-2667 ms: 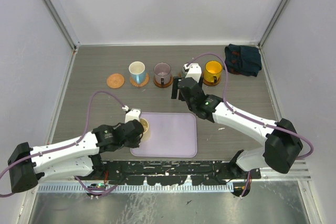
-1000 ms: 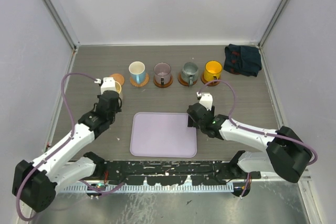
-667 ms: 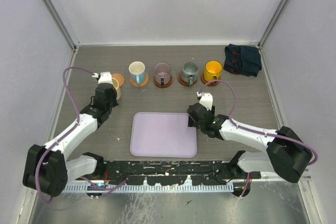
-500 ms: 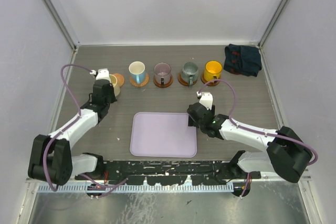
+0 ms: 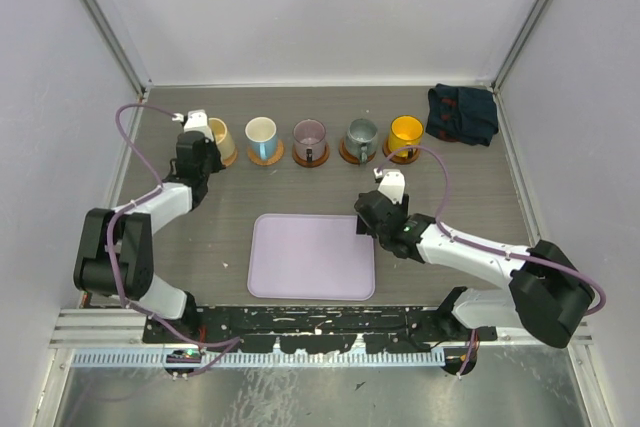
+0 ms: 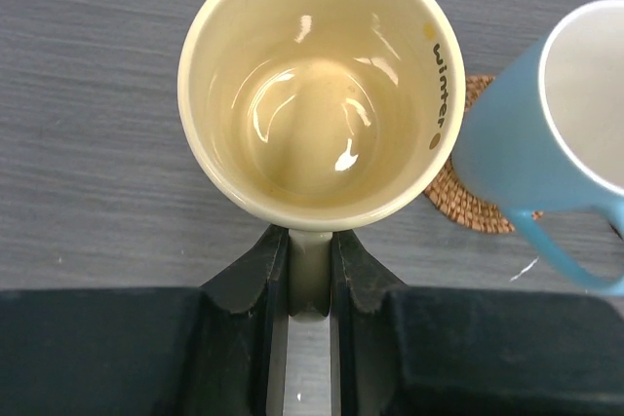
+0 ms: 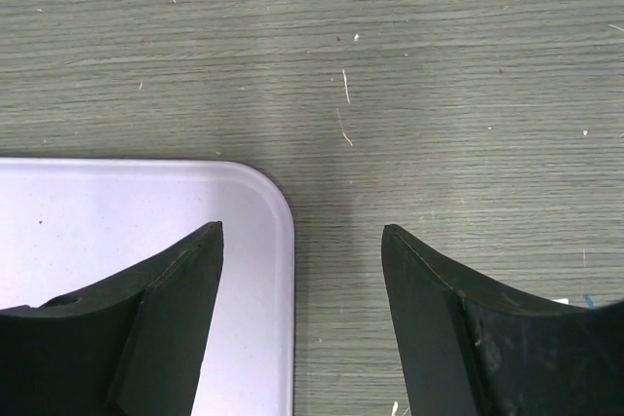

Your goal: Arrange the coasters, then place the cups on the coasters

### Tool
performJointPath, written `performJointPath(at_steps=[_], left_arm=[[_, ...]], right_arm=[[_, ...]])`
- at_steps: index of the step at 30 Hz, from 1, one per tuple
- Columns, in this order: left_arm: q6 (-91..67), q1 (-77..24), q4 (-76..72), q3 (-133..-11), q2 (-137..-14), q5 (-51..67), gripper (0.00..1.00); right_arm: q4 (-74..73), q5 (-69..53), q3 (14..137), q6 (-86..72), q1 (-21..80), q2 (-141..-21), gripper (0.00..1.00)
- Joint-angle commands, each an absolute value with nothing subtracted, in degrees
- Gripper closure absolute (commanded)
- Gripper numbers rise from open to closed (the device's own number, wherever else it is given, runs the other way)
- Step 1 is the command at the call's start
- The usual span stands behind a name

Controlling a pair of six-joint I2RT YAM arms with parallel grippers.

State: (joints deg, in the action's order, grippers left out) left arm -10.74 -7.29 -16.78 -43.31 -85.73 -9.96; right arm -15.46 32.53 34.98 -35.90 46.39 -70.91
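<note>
The cream-yellow cup will go down on the coaster [image 5: 224, 144] next to the white and blue cup, set there by my left gripper.
My left gripper [image 5: 207, 148] [image 6: 310, 243] is shut on the handle of the cream-yellow cup [image 5: 220, 138] [image 6: 317, 85]. It holds the cup upright at the left end of the row, over the spot where the leftmost coaster lay. That coaster is mostly hidden, and I cannot tell whether the cup rests on it. The white and blue cup [image 5: 261, 133] [image 6: 561, 133] stands next to it on a coaster [image 5: 266, 158] [image 6: 470, 209]. The purple cup [image 5: 309, 134], grey-green cup [image 5: 360, 133] and yellow-orange cup [image 5: 406, 131] each stand on a coaster. My right gripper [image 5: 364, 224] [image 7: 302, 233] is open and holds nothing.
The lavender tray [image 5: 310, 257] [image 7: 117, 211] lies near the front, its far right corner below the right gripper. A dark folded cloth [image 5: 462, 113] sits at the back right. White walls close the table's back and sides.
The left arm has carried the cream-yellow cup back and slightly left, so it now mostly covers the leftmost coaster. The right arm has moved down toward the tray's far right corner.
</note>
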Motion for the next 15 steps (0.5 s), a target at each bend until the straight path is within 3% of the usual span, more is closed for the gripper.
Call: performJointPath(at_steps=[1,15], left_arm=[[-9.56,-6.02,-28.61,-48.68,-87.33,-8.1,1.0],[-9.47,-5.53,-26.96,-50.13,-89.33,-8.27,1.0]], right_arm=[[-14.22,35.01,37.31,-35.51,46.31,-70.76,0.29],[-14.28,35.38,38.43,-36.17,46.24,-72.71,0.29]])
